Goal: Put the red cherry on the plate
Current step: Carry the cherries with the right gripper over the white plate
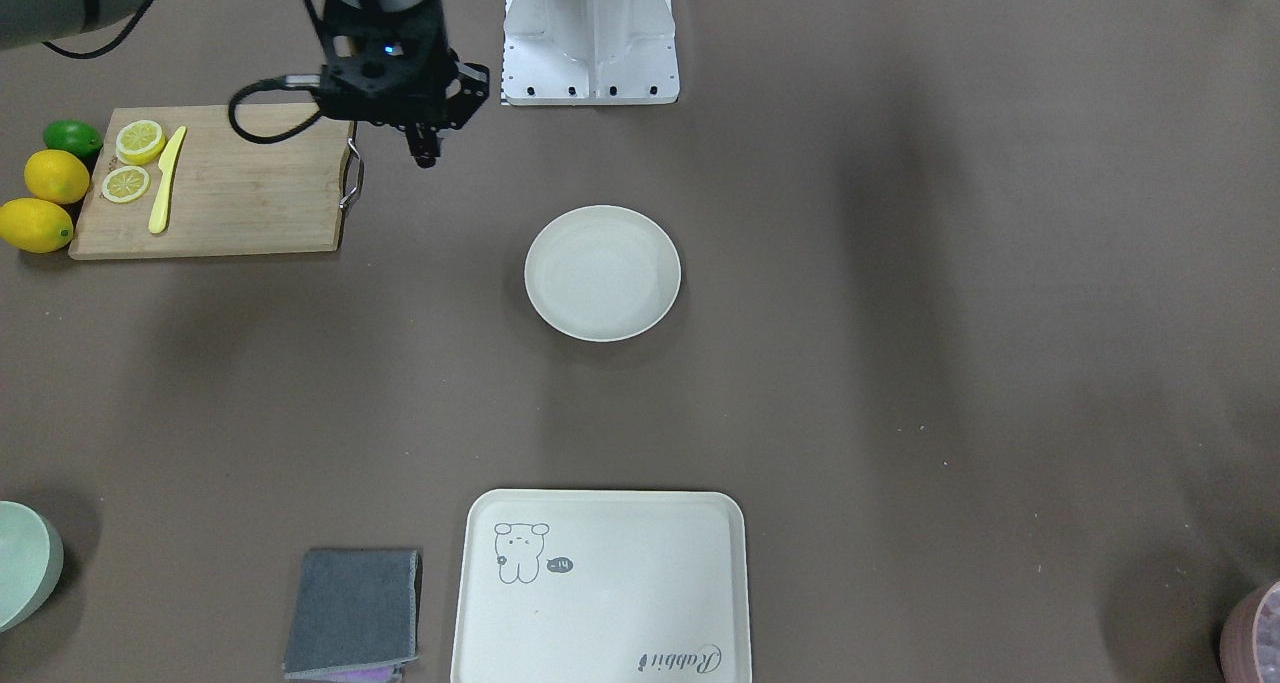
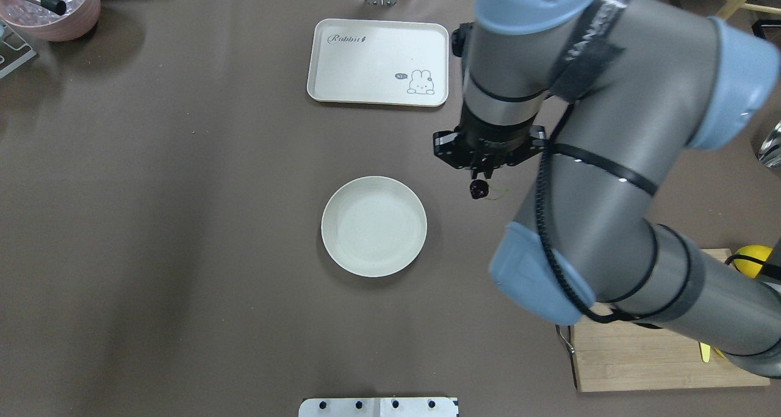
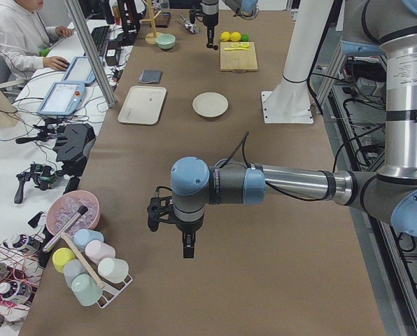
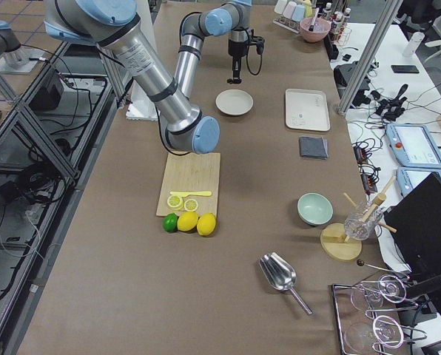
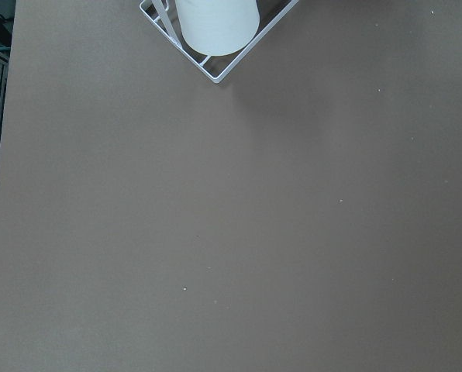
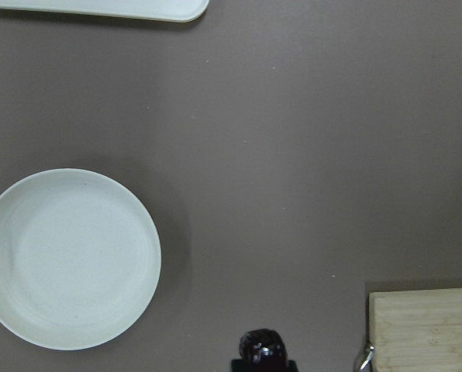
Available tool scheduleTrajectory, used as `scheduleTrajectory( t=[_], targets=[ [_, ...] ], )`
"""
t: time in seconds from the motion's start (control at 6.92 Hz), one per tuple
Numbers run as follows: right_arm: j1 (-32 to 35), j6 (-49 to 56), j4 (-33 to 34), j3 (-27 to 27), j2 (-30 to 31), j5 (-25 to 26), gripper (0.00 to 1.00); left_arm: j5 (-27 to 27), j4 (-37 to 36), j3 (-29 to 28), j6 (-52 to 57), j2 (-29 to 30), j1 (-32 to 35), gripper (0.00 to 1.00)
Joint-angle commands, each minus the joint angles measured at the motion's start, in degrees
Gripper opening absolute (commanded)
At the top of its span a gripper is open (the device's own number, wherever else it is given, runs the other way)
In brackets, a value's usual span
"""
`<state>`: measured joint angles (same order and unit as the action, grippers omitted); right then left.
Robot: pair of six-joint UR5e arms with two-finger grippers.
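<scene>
Next, my right gripper lets go of the red cherry at about the middle of the empty cream-white plate (image 1: 595, 280) (image 6: 77, 254).
The red cherry (image 2: 479, 189) is a tiny dark round fruit with a thin green stem, hanging in the air under my right gripper (image 2: 481, 176), which is shut on it. The right wrist view shows the cherry (image 6: 262, 346) at the bottom edge. The plate (image 2: 373, 226) is round, cream-white and empty, and lies on the brown table left of and slightly nearer than the gripper. In the right wrist view the plate (image 6: 70, 258) sits at the left. My left gripper (image 3: 187, 250) hangs over bare table far from the plate, and I cannot tell its state.
A bamboo cutting board (image 1: 215, 183) carries lemon slices and a yellow knife (image 1: 166, 180), with lemons (image 1: 45, 201) and a lime beside it. A cream rabbit tray (image 1: 600, 588), grey cloth (image 1: 355, 613) and mint bowl (image 1: 20, 563) lie farther out. A cup rack (image 3: 89, 269) stands near the left arm.
</scene>
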<state>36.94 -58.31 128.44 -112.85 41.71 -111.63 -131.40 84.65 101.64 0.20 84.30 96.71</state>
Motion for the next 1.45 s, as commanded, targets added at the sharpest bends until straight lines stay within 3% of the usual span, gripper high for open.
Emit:
scheduleTrajectory(
  t=[0.0,0.29,0.43,0.87,1.3],
  targets=[
    [-5.0,-2.1,-9.8,9.6,-2.2,4.3,0.00,0.0,0.2,-1.0,0.1,0.5,0.0,0.99],
    [-7.0,-4.2,-20.9,21.6,-4.9,6.7,0.00,0.0,-0.2,-2.1,0.0,0.9,-0.1,0.99],
    [-7.8,-5.0,-21.7,24.8,-6.0,8.3,0.00,0.0,-0.3,-2.9,0.0,1.3,-0.1,0.99],
    [-13.3,-9.1,-22.1,25.0,-5.5,13.3,0.00,0.1,-0.5,-3.2,0.0,1.2,-0.1,0.99],
    [-14.3,-9.4,-25.5,26.1,-4.0,14.8,0.00,0.0,-0.2,-3.1,0.0,1.2,-0.1,0.99]
  ],
)
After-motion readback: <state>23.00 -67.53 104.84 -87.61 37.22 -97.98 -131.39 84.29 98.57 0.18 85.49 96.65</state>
